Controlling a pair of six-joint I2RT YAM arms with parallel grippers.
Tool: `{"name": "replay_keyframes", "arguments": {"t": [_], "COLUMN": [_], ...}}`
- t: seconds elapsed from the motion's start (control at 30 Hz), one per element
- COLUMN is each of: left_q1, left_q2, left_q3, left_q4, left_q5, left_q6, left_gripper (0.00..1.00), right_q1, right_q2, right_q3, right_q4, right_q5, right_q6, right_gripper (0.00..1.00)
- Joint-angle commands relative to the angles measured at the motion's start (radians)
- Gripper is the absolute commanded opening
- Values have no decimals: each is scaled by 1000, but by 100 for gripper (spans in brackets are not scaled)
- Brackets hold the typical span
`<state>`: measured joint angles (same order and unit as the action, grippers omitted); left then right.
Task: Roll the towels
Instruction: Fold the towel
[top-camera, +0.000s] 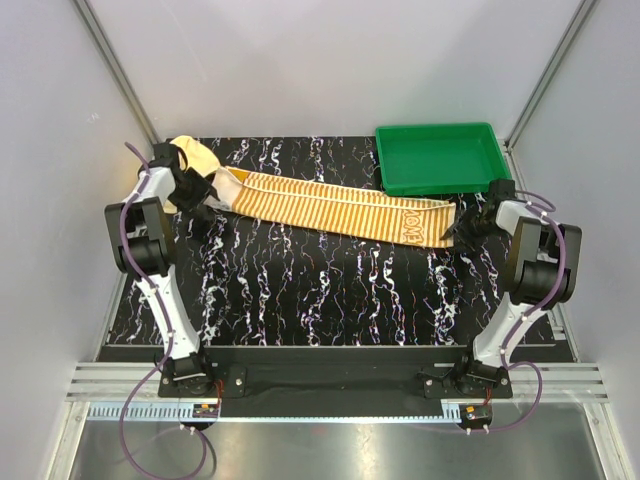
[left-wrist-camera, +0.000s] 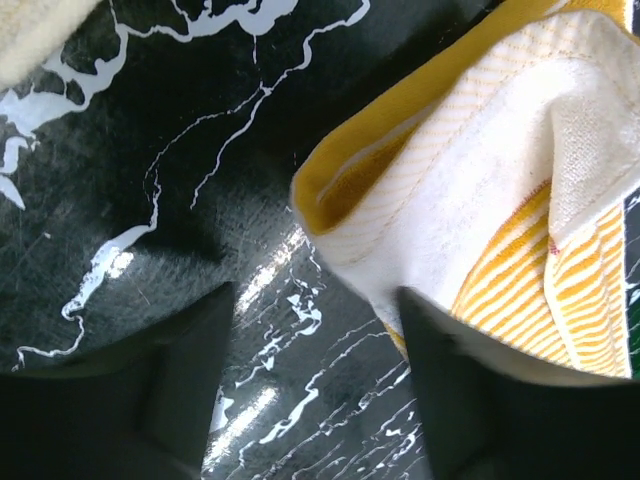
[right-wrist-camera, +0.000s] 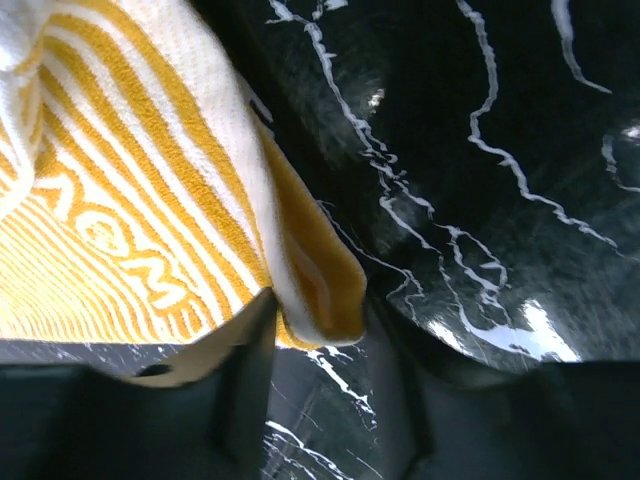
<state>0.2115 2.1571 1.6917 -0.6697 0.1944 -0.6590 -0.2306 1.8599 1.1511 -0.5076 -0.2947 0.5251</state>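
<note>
My left gripper needs to take that end's near corner (left-wrist-camera: 365, 272) of the striped towel, which slants with its cream end folded over, and help lay it straight before rolling.
The long orange-and-cream striped towel (top-camera: 320, 205) lies stretched across the black marbled table, with its lettering (top-camera: 415, 225) at the right end. The plain yellow towel (top-camera: 192, 158) sits bunched at the back left. My left gripper (top-camera: 200, 192) is at the striped towel's left end. In the left wrist view its jaws (left-wrist-camera: 315, 290) are open over bare table, and the towel corner (left-wrist-camera: 480, 180) rests against the right finger. My right gripper (top-camera: 462, 230) is at the lettered end. Its jaws (right-wrist-camera: 322, 305) stand apart with the curled towel corner (right-wrist-camera: 310, 270) between the fingertips.
An empty green tray (top-camera: 440, 160) stands at the back right, just behind the towel's lettered end. Grey walls close in the table on the left, right and back. Purple cables loop beside both arms.
</note>
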Motion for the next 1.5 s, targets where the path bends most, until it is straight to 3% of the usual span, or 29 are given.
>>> {"name": "replay_keyframes", "arguments": {"t": [0.0, 0.07, 0.13, 0.17, 0.23, 0.43, 0.47, 0.5, 0.53, 0.57, 0.6, 0.67, 0.87, 1.0, 1.1, 1.2, 1.23, 1.3, 1.47], "left_q1": [5, 5, 5, 5, 5, 5, 6, 5, 6, 5, 3, 3, 2, -1, -14, -29, -32, -37, -43], "left_q2": [17, 20, 30, 32, 30, -32, -42, -57, -65, -71, -80, -82, -56, 0, 30, 55, 60, 57, -87], "left_q3": [19, 17, 22, 22, 20, -13, -20, -26, -39, -49, -56, -69, -81, -72, -64, -46, -35, -26, -32], "left_q4": [39, 42, 41, 41, 41, 36, 33, 32, 30, 36, 39, 39, 82, 128, 153, 170, 174, 193, 122], "left_q5": [-3, -3, 3, 7, 8, -16, -19, -24, -33, -32, -35, -50, -64, -33, -32, -35, -32, -18, -32], "left_q6": [9, 9, 10, 10, 13, 30, 32, 35, 35, 35, 35, 35, 9, -30, -42, -47, -48, -42, -25], "left_gripper": [56, 43, 24, 20, 10, 0, 5, 18, 36, 63, 70, 80, 82, 75, 60, 35, 18, 0, 0], "right_q1": [7, 7, 7, 8, 8, 7, 7, 7, 7, 7, 7, 7, 7, 7, 7, 8, 7, 7, 7], "right_q2": [28, 33, 36, 38, 30, -59, -74, -100, -111, -120, -131, -136, -128, -107, -91, -80, -79, -82, -134], "right_q3": [-1, -1, -1, -1, -2, -10, -11, -8, -8, -8, -8, -11, -27, -27, -27, -27, -25, -22, 28], "right_q4": [35, 40, 44, 44, 43, 3, -3, -8, -20, -25, -31, -34, -26, -17, -11, -6, -6, -11, -63], "right_q5": [-17, -20, -20, -23, -27, -27, -24, -21, -21, -20, -20, -23, -30, -31, -37, -40, -40, -43, -43], "right_q6": [-5, -7, -10, -10, -11, -19, -20, -20, -23, -23, -25, -28, -34, -42, -45, -48, -50, -50, -53], "right_gripper": [41, 28, 12, 0, 0, 0, 0, 0, 0, 0, 0, 0, 0, 0, 0, 0, 0, 0, 0]}}
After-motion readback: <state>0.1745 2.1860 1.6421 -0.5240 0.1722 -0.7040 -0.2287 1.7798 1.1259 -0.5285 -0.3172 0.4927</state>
